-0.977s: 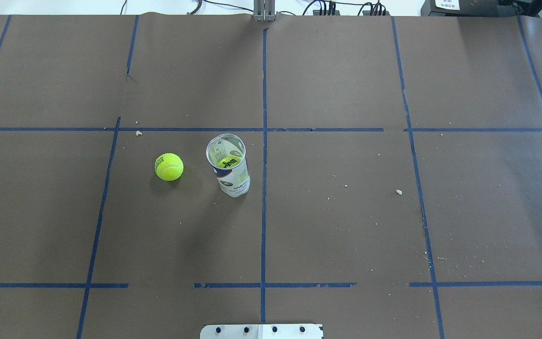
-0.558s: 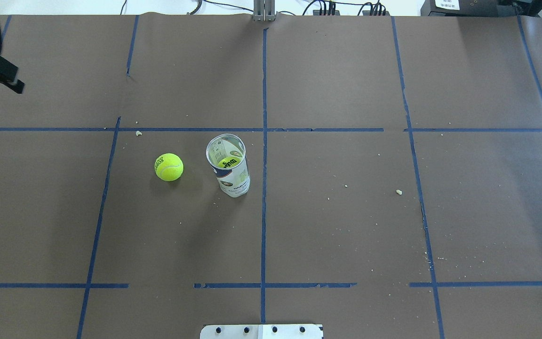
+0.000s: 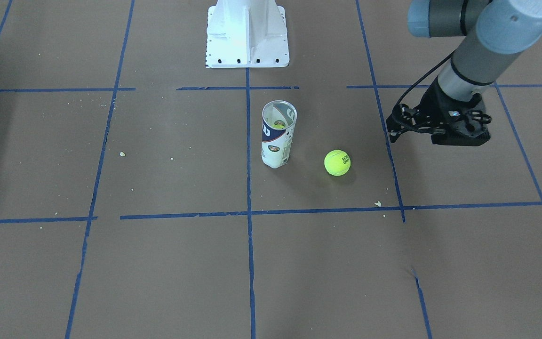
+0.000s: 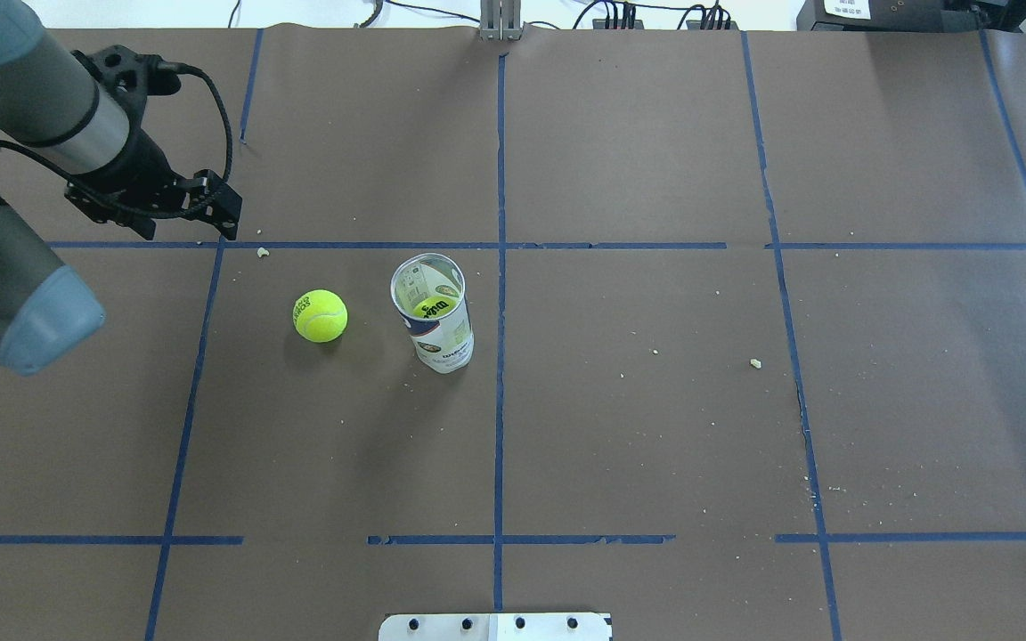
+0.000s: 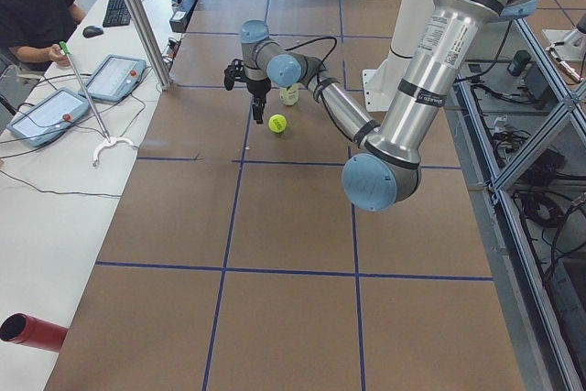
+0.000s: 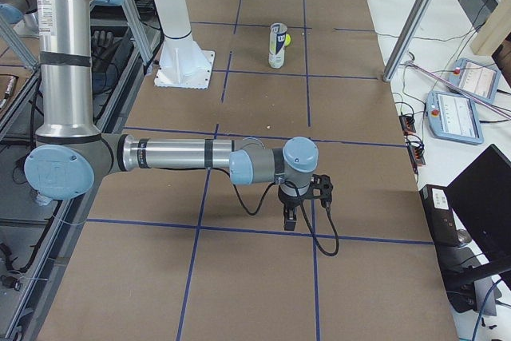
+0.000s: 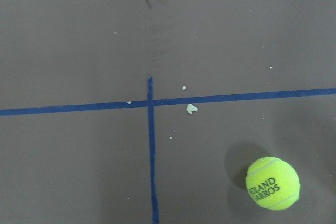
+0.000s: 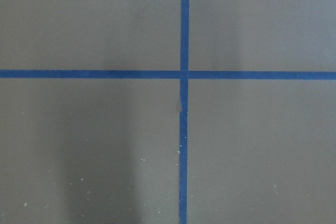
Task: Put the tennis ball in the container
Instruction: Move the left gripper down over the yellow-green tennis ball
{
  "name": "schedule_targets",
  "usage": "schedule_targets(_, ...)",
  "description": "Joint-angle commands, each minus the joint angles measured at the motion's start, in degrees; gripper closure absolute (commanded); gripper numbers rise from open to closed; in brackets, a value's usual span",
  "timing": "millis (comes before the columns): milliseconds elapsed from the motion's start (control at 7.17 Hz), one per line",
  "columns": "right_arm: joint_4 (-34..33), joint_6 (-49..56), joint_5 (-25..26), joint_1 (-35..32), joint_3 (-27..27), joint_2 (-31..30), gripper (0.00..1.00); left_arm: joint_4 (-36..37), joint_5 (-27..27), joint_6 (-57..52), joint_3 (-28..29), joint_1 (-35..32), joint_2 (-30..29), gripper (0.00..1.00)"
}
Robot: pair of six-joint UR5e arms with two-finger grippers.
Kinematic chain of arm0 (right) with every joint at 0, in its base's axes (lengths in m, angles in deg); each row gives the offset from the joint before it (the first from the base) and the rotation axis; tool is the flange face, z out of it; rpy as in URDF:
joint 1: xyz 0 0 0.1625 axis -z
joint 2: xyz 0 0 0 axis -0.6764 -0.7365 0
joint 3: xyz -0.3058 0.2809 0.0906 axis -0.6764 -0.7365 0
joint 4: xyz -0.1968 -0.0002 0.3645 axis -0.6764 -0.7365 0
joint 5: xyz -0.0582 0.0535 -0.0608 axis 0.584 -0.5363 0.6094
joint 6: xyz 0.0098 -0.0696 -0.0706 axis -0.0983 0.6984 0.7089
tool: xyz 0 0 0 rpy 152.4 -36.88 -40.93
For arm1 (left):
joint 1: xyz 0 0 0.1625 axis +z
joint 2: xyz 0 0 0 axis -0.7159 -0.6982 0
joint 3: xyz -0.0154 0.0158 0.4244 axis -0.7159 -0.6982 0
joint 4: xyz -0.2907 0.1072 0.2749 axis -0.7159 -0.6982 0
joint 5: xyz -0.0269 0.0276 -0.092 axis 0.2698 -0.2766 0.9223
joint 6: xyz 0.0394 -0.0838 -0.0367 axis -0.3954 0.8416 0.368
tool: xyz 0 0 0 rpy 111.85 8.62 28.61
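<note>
The tennis ball lying outside the container is next, and my left gripper should go to the opposite sides of the tennis ball (image 3: 337, 162) (image 7: 273, 183) and close there.
The tennis ball (image 4: 320, 315) lies on the brown table cover, bright yellow-green with black lettering, also low right in the left wrist view (image 7: 272, 183). Just right of it in the overhead view the container (image 4: 435, 320) stands upright, a clear tube with a navy-and-white label and an open mouth; something yellow shows at its bottom. My left gripper (image 4: 157, 209) hangs above the table beyond and to the left of the ball, apart from it; its fingers are wide open. My right gripper (image 6: 289, 220) shows in the exterior right view and at the top edge of the exterior left view, far from both.
The white robot base (image 3: 246, 35) stands behind the tube in the front-facing view. Blue tape lines cross the cover, with small crumbs (image 7: 191, 109) scattered about. An operator sits at a side table with tablets (image 5: 114, 77).
My left arm has swung in from the overhead view's left edge toward the ball. The ball and the tube have not moved.
</note>
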Motion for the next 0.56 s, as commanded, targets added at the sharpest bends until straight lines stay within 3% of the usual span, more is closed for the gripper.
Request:
schedule_targets(0,0.0,0.0,0.0,0.0,0.0,0.0,0.0,-5.81,-2.46,6.04,4.04,3.98,-0.48,0.0)
schedule_targets(419,0.0,0.0,0.0,0.0,0.0,0.0,0.0,-8.17,-3.7,11.39,8.24,9.35,-3.29,0.0)
